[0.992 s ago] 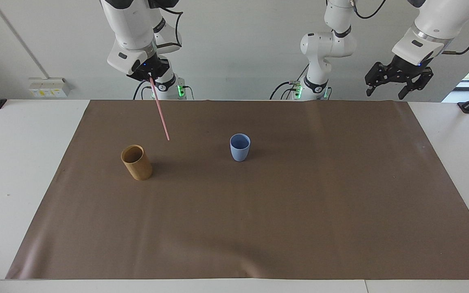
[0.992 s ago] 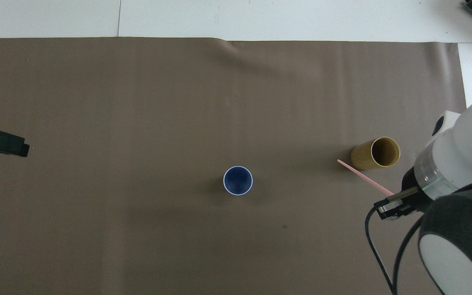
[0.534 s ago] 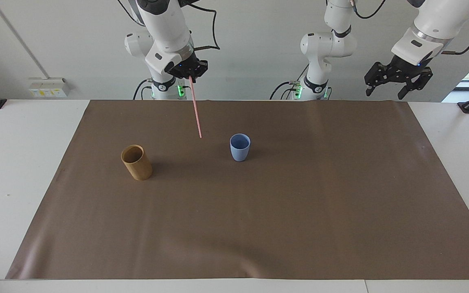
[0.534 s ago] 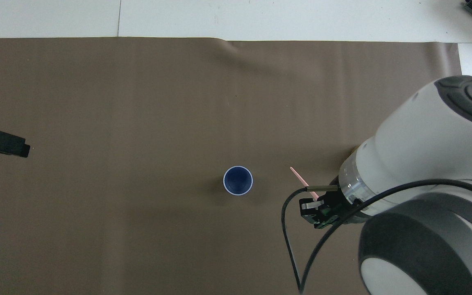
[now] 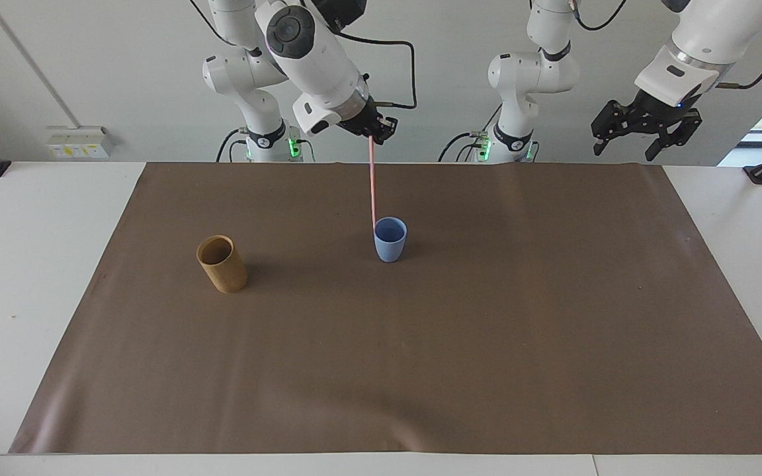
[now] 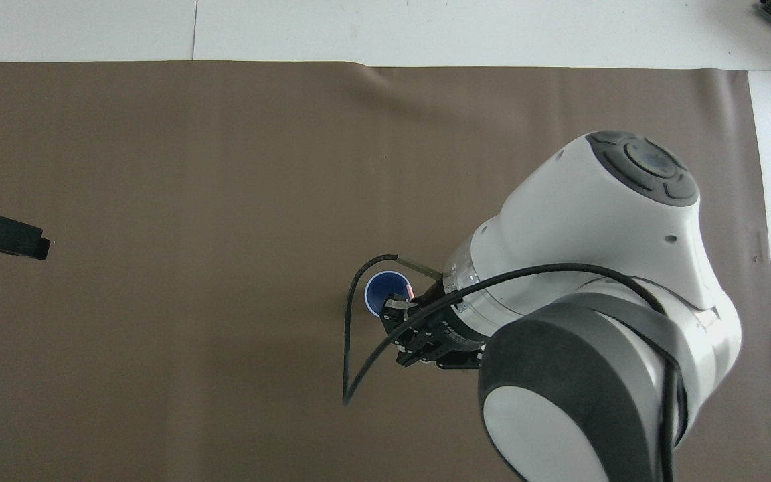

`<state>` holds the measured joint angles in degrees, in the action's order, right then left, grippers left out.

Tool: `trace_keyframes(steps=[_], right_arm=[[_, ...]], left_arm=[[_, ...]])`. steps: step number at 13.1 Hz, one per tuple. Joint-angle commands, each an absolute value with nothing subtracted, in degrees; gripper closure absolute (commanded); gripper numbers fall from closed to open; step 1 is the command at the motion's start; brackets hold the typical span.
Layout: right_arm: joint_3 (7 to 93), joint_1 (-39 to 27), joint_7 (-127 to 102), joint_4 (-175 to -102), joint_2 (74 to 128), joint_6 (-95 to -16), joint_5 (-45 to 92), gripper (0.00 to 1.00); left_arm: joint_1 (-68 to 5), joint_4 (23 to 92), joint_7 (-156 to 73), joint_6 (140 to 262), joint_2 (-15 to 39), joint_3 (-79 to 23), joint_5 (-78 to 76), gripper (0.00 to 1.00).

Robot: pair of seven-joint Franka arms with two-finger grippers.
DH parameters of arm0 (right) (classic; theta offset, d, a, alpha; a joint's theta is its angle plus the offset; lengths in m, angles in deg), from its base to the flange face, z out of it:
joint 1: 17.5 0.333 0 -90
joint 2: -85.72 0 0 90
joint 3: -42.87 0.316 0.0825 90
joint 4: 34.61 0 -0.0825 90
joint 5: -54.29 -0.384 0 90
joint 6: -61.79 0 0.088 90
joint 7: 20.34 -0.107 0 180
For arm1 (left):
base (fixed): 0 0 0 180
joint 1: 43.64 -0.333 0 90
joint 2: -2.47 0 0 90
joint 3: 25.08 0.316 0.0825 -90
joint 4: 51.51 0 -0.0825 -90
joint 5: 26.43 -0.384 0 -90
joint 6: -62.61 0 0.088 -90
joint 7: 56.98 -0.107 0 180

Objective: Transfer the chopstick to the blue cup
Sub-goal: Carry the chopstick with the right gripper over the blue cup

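Note:
My right gripper will let go of the pale-pink chopstick inside the blue cup [image 6: 387,296], leaning on its near rim. The chopstick now hangs at that cup's rim.
My right gripper [image 5: 373,132] is shut on the top end of the pale-pink chopstick [image 5: 372,185], which hangs almost upright. Its lower tip is level with the rim of the light-blue cup [image 5: 390,243], at the rim's edge; I cannot tell whether it is inside. In the overhead view the right gripper [image 6: 405,309] covers part of the blue cup [image 6: 379,291], and a bit of the chopstick [image 6: 411,292] shows at the rim. My left gripper [image 5: 624,151] waits open and empty, raised over the mat's corner; its tip shows in the overhead view [image 6: 24,239].
A tan bamboo-like cup [image 5: 222,264] stands on the brown mat [image 5: 487,344] toward the right arm's end, slightly farther from the robots than the blue cup. The right arm hides it in the overhead view.
My right gripper has carried the chopstick from beside the tan cup toward the table's middle, to over the blue cup. The chopstick now hangs more upright. The left arm has not moved.

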<state>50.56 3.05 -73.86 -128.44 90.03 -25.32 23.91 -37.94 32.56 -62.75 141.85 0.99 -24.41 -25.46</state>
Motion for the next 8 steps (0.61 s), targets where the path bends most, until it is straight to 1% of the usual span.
trace_keyframes(steps=[1, 8], right_arm=[[50.52, 2.54, -77.02, -128.83, 90.38, -26.10, 19.58, 1.00], [50.52, 2.72, -77.64, -129.45, 92.40, -29.87, 17.72, 1.00]], left_arm=[[-38.45, 32.60, -63.22, 141.01, 0.36, -24.99, -26.25, 0.00], [-38.28, 33.12, -63.22, 141.01, 0.01, -24.99, -26.17, 0.00]])
